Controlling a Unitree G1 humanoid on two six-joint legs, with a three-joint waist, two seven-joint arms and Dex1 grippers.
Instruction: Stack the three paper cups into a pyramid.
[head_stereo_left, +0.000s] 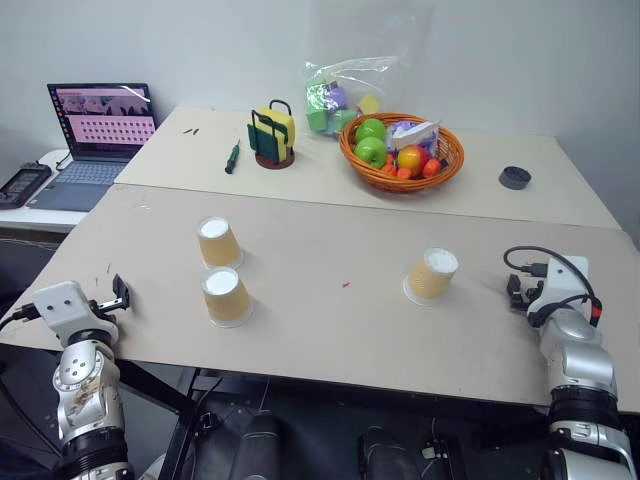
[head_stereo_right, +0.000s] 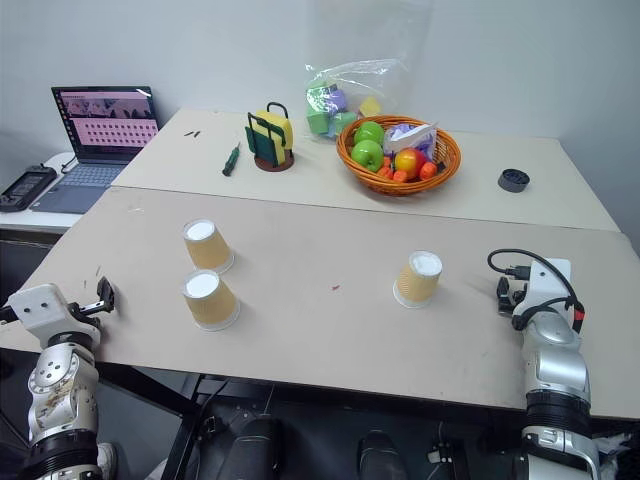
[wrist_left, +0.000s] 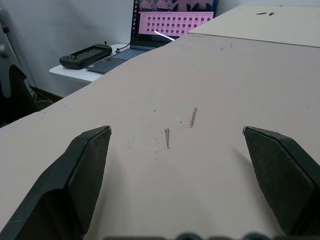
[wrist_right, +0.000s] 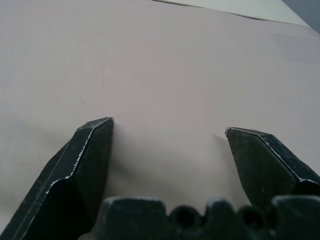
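The sides of the front paper cup (head_stereo_left: 228, 298) in the close pair, just below its white base, should be gripped next by my left gripper.
Three tan paper cups stand upside down on the beige table (head_stereo_left: 330, 330), white bases up. Two sit close together at the left: one (head_stereo_left: 218, 242) farther back, one (head_stereo_left: 227, 296) nearer the front. The third (head_stereo_left: 432, 275) stands apart at the right. My left gripper (head_stereo_left: 117, 293) hovers open at the table's front left edge, well left of the two cups; the left wrist view has its fingers (wrist_left: 85, 170) wide apart over bare table. My right gripper (head_stereo_left: 516, 289) is open at the right, a short way right of the lone cup, fingers (wrist_right: 90, 160) apart with nothing between.
On the rear table stand an orange basket of fruit (head_stereo_left: 402, 150), a plastic bag of toys (head_stereo_left: 340, 100), a green-and-yellow holder (head_stereo_left: 272, 135), a screwdriver (head_stereo_left: 232, 157) and a small black round thing (head_stereo_left: 514, 177). A laptop (head_stereo_left: 95, 135) sits on a side table, far left.
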